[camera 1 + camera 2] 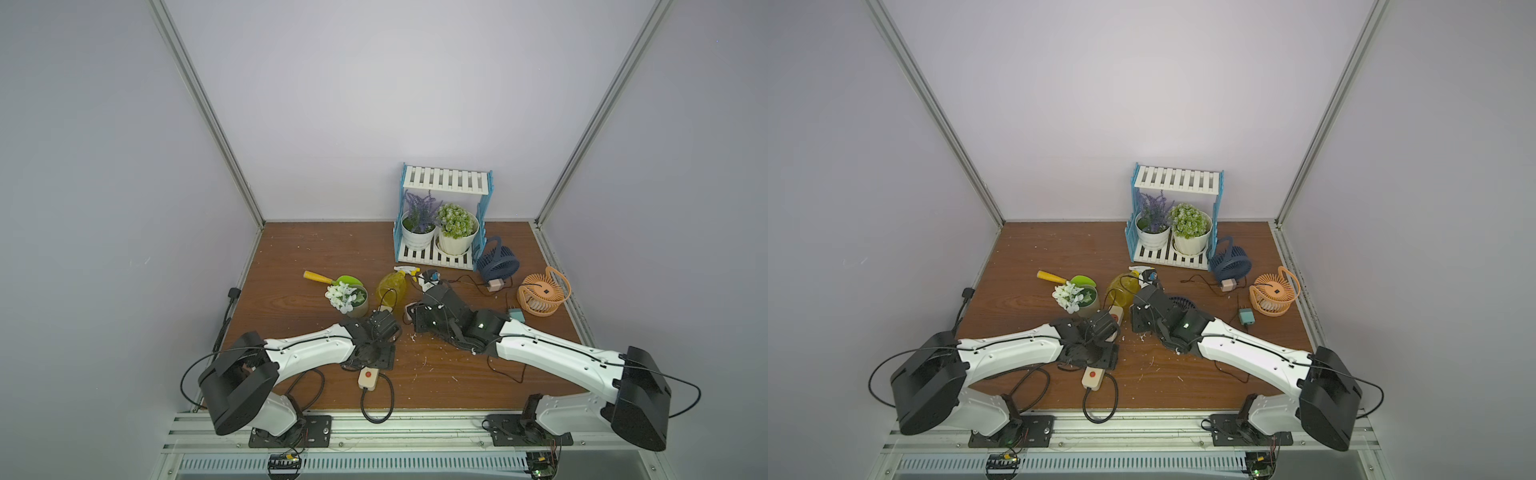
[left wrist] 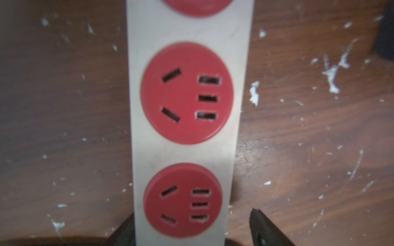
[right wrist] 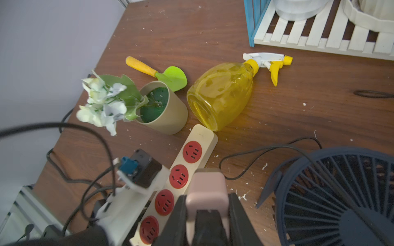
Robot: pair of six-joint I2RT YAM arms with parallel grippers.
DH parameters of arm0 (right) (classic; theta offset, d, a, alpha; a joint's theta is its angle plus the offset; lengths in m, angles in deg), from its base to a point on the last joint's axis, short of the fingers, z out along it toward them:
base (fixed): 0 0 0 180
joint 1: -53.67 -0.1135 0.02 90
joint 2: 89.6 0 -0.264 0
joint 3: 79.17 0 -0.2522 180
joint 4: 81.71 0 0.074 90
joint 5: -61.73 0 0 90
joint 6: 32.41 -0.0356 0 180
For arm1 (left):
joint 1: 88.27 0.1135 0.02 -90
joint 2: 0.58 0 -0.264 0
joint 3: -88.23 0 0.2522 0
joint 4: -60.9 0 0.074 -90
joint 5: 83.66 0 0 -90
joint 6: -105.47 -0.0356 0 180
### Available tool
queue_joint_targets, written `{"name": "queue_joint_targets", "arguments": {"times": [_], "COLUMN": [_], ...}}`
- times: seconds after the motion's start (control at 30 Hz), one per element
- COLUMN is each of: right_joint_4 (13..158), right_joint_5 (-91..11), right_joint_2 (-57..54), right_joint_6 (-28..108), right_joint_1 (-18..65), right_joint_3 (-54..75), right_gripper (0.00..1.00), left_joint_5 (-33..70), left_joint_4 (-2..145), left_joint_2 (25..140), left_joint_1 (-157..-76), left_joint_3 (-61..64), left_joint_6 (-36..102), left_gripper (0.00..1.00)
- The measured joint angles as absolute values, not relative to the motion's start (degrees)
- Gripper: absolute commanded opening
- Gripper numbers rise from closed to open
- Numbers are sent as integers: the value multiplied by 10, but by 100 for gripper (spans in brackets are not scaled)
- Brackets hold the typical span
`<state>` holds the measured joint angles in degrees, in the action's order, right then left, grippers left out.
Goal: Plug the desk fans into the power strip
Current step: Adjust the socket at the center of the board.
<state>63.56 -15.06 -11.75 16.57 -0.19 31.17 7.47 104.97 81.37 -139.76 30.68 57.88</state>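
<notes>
My left gripper's wrist is over the sockets of the power strip, which lies slanted, so my left gripper should take the strip near its red-button end (image 1: 368, 375) and hold it straight.
The cream power strip (image 2: 191, 155) with red sockets (image 2: 186, 92) lies on the wooden table, its red-button end (image 1: 368, 378) nearest the front. My left gripper (image 2: 191, 215) straddles the strip, open: one finger touches its side and the other fingertip (image 2: 259, 221) stands clear of it. My right gripper (image 3: 205, 215) is shut on a pink plug adapter (image 3: 205, 189), which overlaps the edge of the strip (image 3: 200, 136) near its middle sockets. A thin black cord (image 3: 255, 150) runs from there toward a navy desk fan (image 3: 341, 202) lying beside that gripper, partly under the right arm (image 1: 1181, 305).
Past the strip's far end lie a yellow spray bottle (image 1: 390, 286), a beige pot of white flowers (image 1: 349, 297) and a green trowel (image 1: 328, 279). A blue-and-white shelf (image 1: 444, 183) with two plants stands at the back. A second navy fan (image 1: 496, 264) and an orange fan (image 1: 542, 293) sit right.
</notes>
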Motion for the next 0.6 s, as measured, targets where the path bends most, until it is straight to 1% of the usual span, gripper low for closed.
{"name": "queue_joint_targets", "arguments": {"times": [0.13,0.37,0.53,0.6], "right_joint_4": [623,615,604,603], "right_joint_5": [-141,-137,-148,-156], "right_joint_2": [-68,-36,2,21], "right_joint_6": [153,146,159,161], "right_joint_1": [-15,-17,-13,-13], "right_joint_3": [278,255,207,193], "right_gripper": [0,0,0,0], "left_joint_5": [114,218,214,217], "left_joint_4": [1023,929,929,924], "left_joint_2": [783,759,715,699], "left_joint_1": [-1397,-1395,-1386,-1367], "left_joint_3": [343,389,411,421], "left_joint_6": [582,574,585,595], "left_gripper": [79,76,65,62]}}
